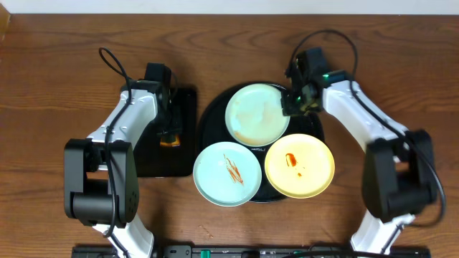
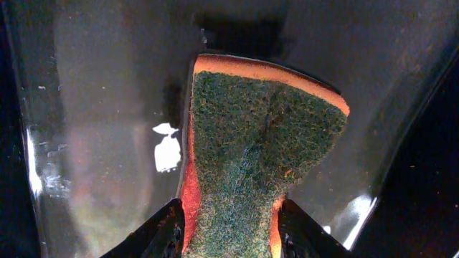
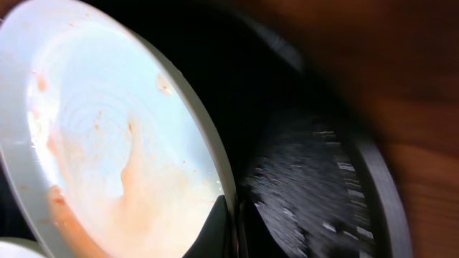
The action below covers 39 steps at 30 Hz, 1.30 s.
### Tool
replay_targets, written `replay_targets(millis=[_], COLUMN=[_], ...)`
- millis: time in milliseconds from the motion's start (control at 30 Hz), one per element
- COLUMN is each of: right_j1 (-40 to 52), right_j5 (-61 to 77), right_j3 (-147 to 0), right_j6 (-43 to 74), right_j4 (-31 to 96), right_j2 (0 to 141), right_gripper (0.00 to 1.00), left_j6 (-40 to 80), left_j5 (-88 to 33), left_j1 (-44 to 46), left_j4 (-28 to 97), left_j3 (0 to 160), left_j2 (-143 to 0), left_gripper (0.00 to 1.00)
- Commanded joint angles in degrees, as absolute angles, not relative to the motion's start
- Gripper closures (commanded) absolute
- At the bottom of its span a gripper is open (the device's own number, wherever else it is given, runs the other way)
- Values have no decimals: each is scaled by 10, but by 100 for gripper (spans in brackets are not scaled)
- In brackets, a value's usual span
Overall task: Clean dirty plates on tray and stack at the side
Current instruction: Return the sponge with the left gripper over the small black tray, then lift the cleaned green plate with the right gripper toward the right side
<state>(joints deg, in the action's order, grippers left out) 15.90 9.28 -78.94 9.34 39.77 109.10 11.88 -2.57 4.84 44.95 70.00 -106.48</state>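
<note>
My right gripper has the pale mint plate, which sits tilted at the tray's back. Next, it will slip out of my shut fingers as I lift and end up on the round black tray's back rim (image 1: pixel 283 104), behind the yellow plate.
Two plates rest on the round black tray (image 1: pixel 210 119), and a third is held up over it. At the back, a pale mint plate (image 1: pixel 257 115) smeared with orange sits tilted, and my right gripper (image 1: pixel 295 100) is shut on its right rim. The right wrist view shows that smeared plate (image 3: pixel 107 143) with the rim pinched by the right gripper (image 3: pixel 229 228), over the tray (image 3: pixel 308 193). A mint plate (image 1: pixel 227 174) with sauce streaks and a yellow plate (image 1: pixel 300 165) with a red spot lie at the front. My left gripper (image 2: pixel 231 233) opens around a green and orange sponge (image 2: pixel 258 143).
The sponge lies on a smaller rectangular black tray (image 1: pixel 188 107), glossy in the left wrist view (image 2: pixel 107 107), left of the round tray. Brown wood tabletop (image 1: pixel 57 79) surrounds both trays. Both arms' cables arch over the back of the table.
</note>
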Motion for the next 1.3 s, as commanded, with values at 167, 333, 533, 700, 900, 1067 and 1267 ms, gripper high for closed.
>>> replay_targets(millis=[167, 333, 533, 700, 900, 1067, 1267], right_j1=[174, 210, 291, 361, 396, 371, 288], right_j5=[-82, -200, -389, -514, -565, -432, -230], right_j3=[-791, -791, -791, -791, -791, -791, -791], right_j6=[59, 39, -6, -31, -35, 21, 81], right_j4=[407, 407, 386, 348, 309, 342, 380], right_j2=[993, 973, 973, 973, 973, 973, 973], right_gripper=[99, 99, 99, 99, 99, 99, 94], left_j6=[117, 117, 117, 117, 117, 117, 117], left_j5=[-15, -15, -15, -15, -15, -15, -15], left_j1=[49, 49, 49, 49, 49, 49, 49], left_j4=[452, 452, 452, 452, 452, 452, 452], left_j3=[703, 703, 703, 703, 703, 703, 703], left_j2=[-1070, -1070, -1070, -1070, -1070, -1070, -1070], left_gripper=[55, 55, 55, 55, 55, 55, 55])
